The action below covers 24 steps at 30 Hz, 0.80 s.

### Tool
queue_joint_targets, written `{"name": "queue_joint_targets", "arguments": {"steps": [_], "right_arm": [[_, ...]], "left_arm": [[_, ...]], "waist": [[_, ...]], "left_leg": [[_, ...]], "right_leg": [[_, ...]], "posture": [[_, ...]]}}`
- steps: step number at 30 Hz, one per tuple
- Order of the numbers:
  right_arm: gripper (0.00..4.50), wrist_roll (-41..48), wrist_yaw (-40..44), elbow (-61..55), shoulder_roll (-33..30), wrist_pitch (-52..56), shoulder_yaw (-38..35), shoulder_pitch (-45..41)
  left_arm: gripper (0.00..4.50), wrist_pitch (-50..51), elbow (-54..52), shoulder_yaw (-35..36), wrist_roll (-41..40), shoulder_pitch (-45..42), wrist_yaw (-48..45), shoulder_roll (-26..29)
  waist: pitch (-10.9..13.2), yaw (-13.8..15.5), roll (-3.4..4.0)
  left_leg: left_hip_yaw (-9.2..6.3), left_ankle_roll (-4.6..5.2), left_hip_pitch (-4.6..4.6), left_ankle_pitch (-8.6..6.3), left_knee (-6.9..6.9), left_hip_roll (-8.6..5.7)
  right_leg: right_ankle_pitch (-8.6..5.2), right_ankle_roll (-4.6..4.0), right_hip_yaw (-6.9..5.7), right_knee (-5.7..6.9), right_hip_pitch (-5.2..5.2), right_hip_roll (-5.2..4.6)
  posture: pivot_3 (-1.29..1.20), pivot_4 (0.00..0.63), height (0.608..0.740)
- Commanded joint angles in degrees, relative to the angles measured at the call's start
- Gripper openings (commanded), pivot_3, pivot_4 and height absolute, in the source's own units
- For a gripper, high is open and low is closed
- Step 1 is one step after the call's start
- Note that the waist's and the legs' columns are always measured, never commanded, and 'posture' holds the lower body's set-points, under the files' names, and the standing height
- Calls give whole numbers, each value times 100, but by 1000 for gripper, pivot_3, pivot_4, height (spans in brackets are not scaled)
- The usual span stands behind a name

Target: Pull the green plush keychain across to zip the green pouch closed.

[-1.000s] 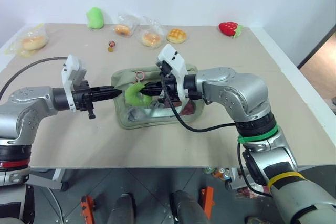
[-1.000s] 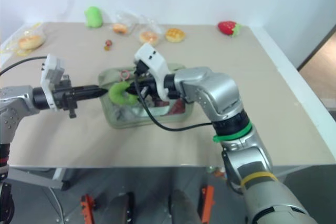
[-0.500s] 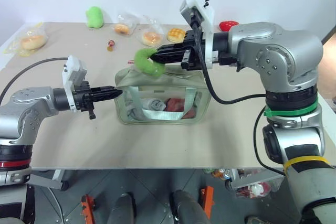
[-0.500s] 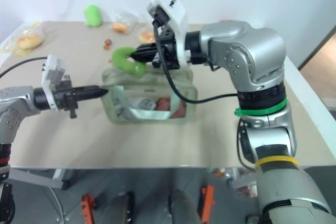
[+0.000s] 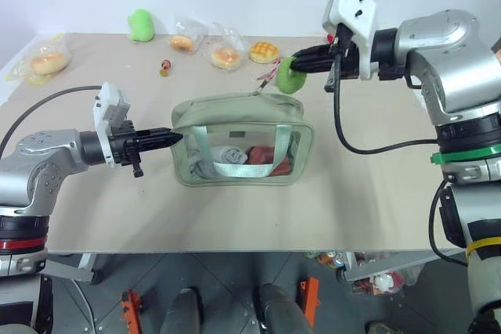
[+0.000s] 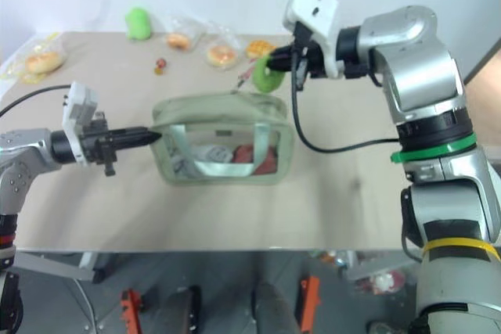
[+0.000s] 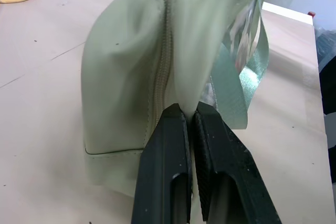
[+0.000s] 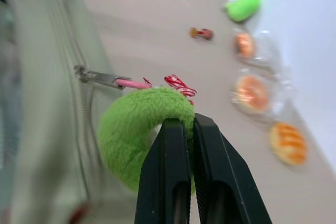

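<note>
Next, my right gripper lets go of the green plush keychain on the table (image 5: 316, 153) beside the green pouch, opposite my left gripper.
The green pouch (image 5: 239, 138) stands upright on the tan table, its clear window and green webbing strap facing me. Its top zipper (image 7: 166, 56) is drawn partly closed, still open toward the right end. My left gripper (image 5: 174, 138) is shut on the fabric at the pouch's left end (image 7: 181, 103). The green plush keychain (image 5: 290, 76) is held up above the pouch's top, on a pink clasp (image 8: 131, 83) joined to the zipper pull. My right gripper (image 5: 299, 64) is shut on the plush ring (image 8: 142, 135), raised above the table past the pouch's right end.
Along the table's far edge lie a larger green plush (image 5: 142, 26), several wrapped buns (image 5: 225, 55), a bare bun (image 5: 264, 53) and a red strawberry toy (image 6: 340, 40). A bagged bun (image 5: 45, 60) sits at the far left. A small red item (image 5: 165, 68) lies behind the pouch.
My right gripper has carried the plush keychain from the pouch's left end up and across to its right end. The pouch now stands upright. The left gripper kept still.
</note>
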Motion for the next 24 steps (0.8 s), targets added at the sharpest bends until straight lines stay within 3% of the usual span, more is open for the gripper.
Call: {"name": "queue_joint_targets", "arguments": {"steps": [1, 5, 8, 16, 24], "right_arm": [[37, -596, 165, 128, -598, -995, -119, -43], [37, -825, 743, -86, -1346, -2064, -136, 819], [37, -935, 632, 73, -1567, -2232, -263, 1467], [37, -1485, -270, 579, -1156, -2483, -124, 2119], [37, -2137, -832, 154, -221, -2658, 367, 2977]], "left_arm": [[0, -70, 33, -37, 61, -69, -59, 34], [0, -87, 28, -56, 36, -49, -56, 44], [0, -58, -1, -19, -7, -10, -48, 54], [0, -30, -22, 0, -32, -13, -47, 76], [0, 0, -80, 4, -51, 19, -33, 83]], "waist": [[0, 8, 0], [-1, 3, -2], [0, 0, -1], [7, -30, 15], [6, -33, 14]], "left_leg": [[0, 0, 0, 0, -3, -2], [2, -11, 1, -7, -25, -11], [-1, -11, 8, -11, -38, -12], [8, -14, 35, -7, -41, -11], [11, -16, 33, -4, -24, -12]], "right_leg": [[-3, 2, 0, -1, 0, -2], [-9, 33, 1, -11, 2, -14], [-16, 37, -3, -10, 5, -14], [-12, 28, 8, 7, 9, -11], [-4, 36, 16, 9, 15, -10]], "posture": [[0, 150, 740], [0, 150, 740], [0, 150, 740], [0, 150, 740], [0, 150, 740]]}}
